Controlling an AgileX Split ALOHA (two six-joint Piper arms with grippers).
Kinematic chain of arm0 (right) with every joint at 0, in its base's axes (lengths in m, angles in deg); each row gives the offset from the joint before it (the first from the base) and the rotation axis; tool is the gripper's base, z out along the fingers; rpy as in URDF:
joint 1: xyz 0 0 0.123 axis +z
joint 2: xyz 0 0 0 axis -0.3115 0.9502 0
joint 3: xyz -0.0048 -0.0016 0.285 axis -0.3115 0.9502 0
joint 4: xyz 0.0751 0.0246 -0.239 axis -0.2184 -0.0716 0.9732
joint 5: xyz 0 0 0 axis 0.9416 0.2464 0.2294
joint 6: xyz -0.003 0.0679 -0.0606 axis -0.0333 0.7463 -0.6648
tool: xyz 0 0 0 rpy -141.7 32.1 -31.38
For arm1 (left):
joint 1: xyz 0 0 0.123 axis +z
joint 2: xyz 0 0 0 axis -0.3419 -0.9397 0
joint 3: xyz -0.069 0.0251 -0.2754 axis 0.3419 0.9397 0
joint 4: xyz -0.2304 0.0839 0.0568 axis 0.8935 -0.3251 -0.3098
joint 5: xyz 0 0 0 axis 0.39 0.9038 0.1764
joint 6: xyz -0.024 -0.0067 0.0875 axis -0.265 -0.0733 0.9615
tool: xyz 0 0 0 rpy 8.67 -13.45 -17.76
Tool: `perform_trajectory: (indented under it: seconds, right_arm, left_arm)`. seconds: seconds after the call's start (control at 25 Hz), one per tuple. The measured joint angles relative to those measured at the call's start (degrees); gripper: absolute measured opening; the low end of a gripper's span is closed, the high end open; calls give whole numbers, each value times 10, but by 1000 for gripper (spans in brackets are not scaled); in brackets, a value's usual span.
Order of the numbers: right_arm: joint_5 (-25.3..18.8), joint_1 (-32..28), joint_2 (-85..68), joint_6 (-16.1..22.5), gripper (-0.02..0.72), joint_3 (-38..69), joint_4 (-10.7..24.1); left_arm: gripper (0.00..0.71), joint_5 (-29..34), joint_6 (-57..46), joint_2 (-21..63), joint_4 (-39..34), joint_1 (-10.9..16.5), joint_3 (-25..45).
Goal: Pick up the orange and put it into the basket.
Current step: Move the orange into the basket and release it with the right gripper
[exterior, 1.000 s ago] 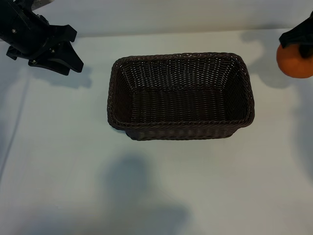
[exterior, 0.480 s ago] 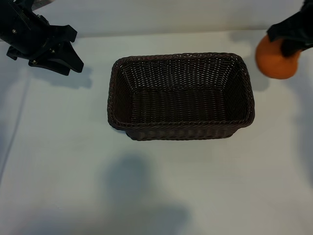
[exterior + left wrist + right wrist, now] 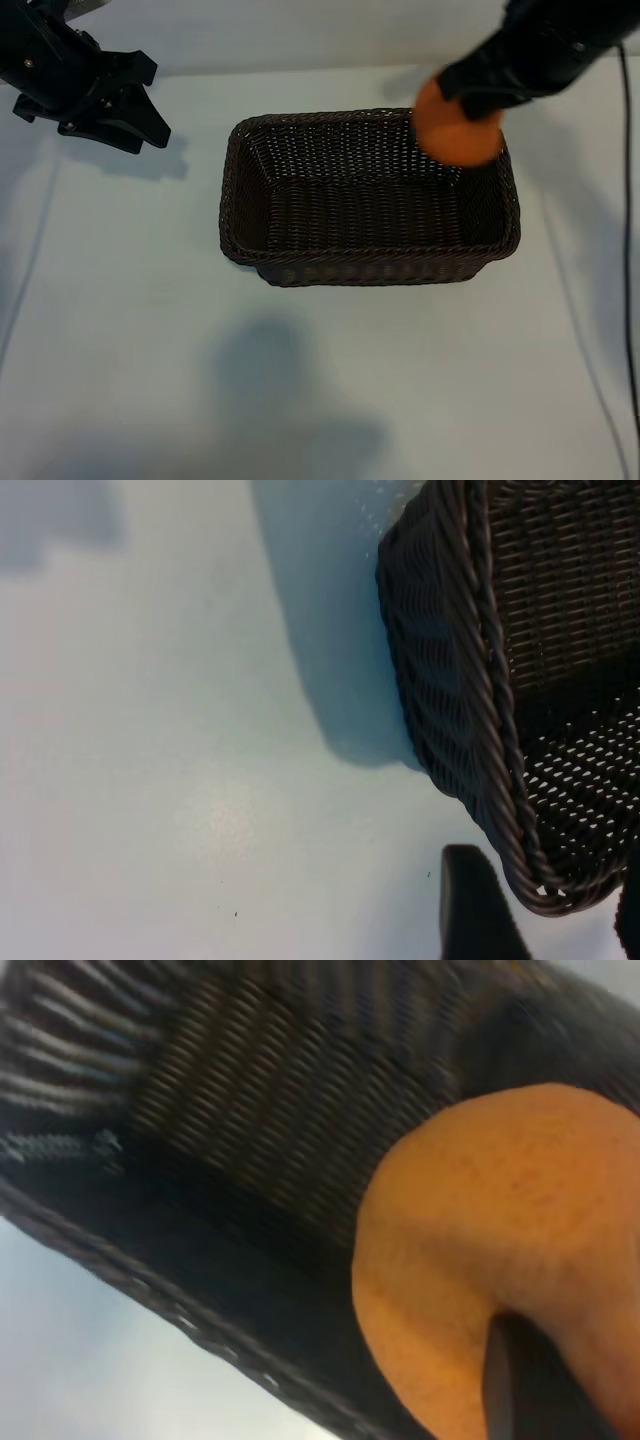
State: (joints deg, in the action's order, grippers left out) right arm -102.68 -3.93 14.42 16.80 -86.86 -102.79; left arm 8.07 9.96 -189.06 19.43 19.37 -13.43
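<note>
My right gripper releases the orange next on the middle of the basket's woven bottom [image 3: 372, 213], near its near side.
The orange [image 3: 456, 132] hangs over the basket's far right corner, and my right gripper [image 3: 472, 100] is shut on it from above. The dark brown wicker basket [image 3: 232, 190] stands in the middle of the white table with nothing inside it. In the right wrist view the orange [image 3: 470, 1250] fills the near side, one dark finger [image 3: 530, 1385] presses against it, and the basket's woven inside [image 3: 250, 1110] lies below. My left gripper [image 3: 118, 104] is parked open at the far left, clear of the basket. One of its fingers [image 3: 478, 910] shows beside the basket's braided rim [image 3: 488, 680].
The white table [image 3: 120, 330] stretches all round the basket, with soft shadows near the front. A thin black cable [image 3: 628, 230] runs down the right side of the exterior view.
My right gripper has carried the orange from the table's right edge leftward, to above the basket's far right corner. The left arm and the basket have not moved.
</note>
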Motion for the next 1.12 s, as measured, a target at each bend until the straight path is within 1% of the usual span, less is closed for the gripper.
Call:
perform_trajectory:
  seconds: [0.12, 0.24, 0.4, 0.52, 0.72, 0.92, 1.12]
  right_arm:
    - [25, 31, 0, 10, 90, -15, -4]
    - [59, 60, 1, 16, 90, -19, -9]
    - [87, 84, 18, 17, 90, -20, -13]
    - [90, 87, 47, 18, 90, -20, -15]
    - [90, 87, 99, 17, 90, -20, -8]
    - [73, 87, 141, -6, 90, -20, -2]
    - [72, 87, 171, -19, 90, -20, 2]
  left_arm:
    - [398, 0, 0, 0, 0, 0, 0]
    - [398, 0, 0, 0, 0, 0, 0]
    - [398, 0, 0, 0, 0, 0, 0]
    - [398, 0, 0, 0, 0, 0, 0]
    - [398, 0, 0, 0, 0, 0, 0]
    - [398, 0, 0, 0, 0, 0, 0]
    - [398, 0, 0, 0, 0, 0, 0]
